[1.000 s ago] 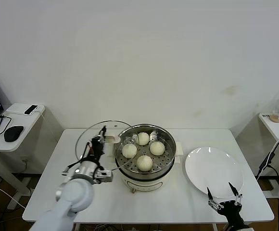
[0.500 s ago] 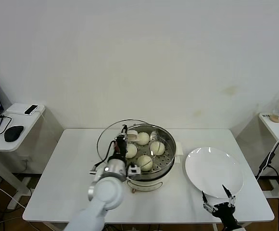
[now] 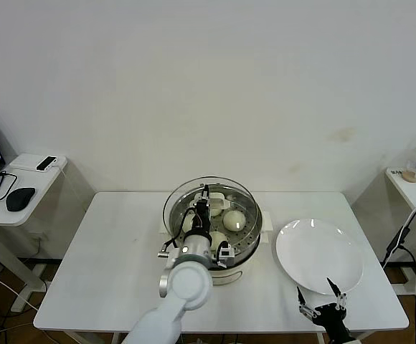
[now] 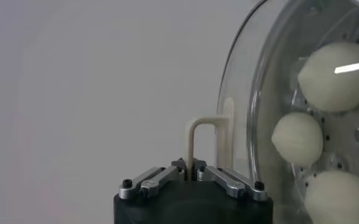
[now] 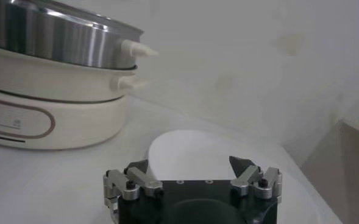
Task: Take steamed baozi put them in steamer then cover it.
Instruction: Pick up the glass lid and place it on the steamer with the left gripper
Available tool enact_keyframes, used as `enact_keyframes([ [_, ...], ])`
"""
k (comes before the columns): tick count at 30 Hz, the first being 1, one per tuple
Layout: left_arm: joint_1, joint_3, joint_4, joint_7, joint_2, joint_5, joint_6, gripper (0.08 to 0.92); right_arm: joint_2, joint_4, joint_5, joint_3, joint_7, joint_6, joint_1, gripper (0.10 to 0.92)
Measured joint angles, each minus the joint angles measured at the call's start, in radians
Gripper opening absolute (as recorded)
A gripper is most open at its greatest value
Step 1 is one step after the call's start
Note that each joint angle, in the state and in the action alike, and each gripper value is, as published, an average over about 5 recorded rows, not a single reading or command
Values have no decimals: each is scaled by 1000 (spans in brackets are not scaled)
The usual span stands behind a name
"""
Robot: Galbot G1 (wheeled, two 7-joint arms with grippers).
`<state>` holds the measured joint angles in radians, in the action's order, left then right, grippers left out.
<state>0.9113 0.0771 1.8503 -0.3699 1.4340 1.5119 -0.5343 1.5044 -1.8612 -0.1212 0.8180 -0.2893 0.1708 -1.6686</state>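
Observation:
The glass cover, now held over the pot, will be let go by my left gripper flat on the steel pot's rim, centred (image 3: 216,223) above the baozi.
The steamer (image 3: 245,252) stands mid-table, a steel pot on a cream base, with baozi (image 3: 234,220) on its perforated tray. My left gripper (image 3: 206,195) is shut on the cream handle (image 4: 197,137) of the glass cover (image 3: 176,204) and holds it over the pot, nearly centred. Through the glass in the left wrist view I see four baozi (image 4: 336,76). My right gripper (image 3: 318,293) is open and empty at the table's front right edge, near the plate; in its own view the jaws (image 5: 190,167) stand wide apart and the steamer (image 5: 57,91) lies off to one side.
A flat white plate (image 3: 319,254) lies on the table to the right of the steamer. A side table with a mouse and laptop (image 3: 14,188) stands far left, and another small table (image 3: 412,183) at the far right.
My left gripper has carried the cover rightwards from the table's left part to above the steamer. My right gripper has shifted slightly at the front edge.

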Motion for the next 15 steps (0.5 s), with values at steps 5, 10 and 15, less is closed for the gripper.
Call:
enact_keyframes([
  [5, 4, 7, -29, 7, 21, 13, 6, 141, -1, 2, 6, -4, 0, 1, -4, 823],
  [10, 1, 10, -53, 19, 33, 18, 10, 141, 0, 1, 13, -13, -2, 2, -6, 823],
  [15, 7, 10, -72, 27, 43, 22, 12, 141, -3, 1, 20, -15, -2, 6, -8, 823],
])
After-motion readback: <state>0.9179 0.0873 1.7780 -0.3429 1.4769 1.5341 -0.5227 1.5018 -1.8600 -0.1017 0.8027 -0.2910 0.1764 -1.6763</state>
